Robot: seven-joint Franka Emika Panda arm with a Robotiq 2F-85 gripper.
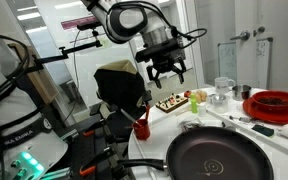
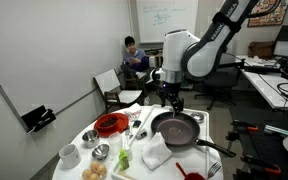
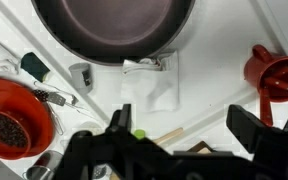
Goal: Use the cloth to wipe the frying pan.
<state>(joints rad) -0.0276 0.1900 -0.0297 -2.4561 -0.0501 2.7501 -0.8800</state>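
Observation:
Next, I close my gripper on the white cloth's flat part (image 3: 153, 97), which lies just past the cloth's crumpled edge next to the frying pan.
The dark frying pan (image 1: 224, 160) sits on the white table; it also shows in an exterior view (image 2: 176, 129) and at the top of the wrist view (image 3: 114, 25). The white cloth (image 2: 156, 153) lies flat on the table beside the pan, and in the wrist view (image 3: 149, 85) it lies just below the pan's rim. My gripper (image 1: 167, 72) hangs well above the table, over the cloth and the pan's edge (image 2: 170, 100). Its jaws (image 3: 184, 130) are spread wide and empty.
A red bowl (image 3: 14, 110) with dark contents and a red cup (image 3: 274, 75) flank the cloth. Small bowls, a glass, utensils and food items (image 2: 104, 155) crowd the table. A person sits on a chair (image 2: 134, 60) behind.

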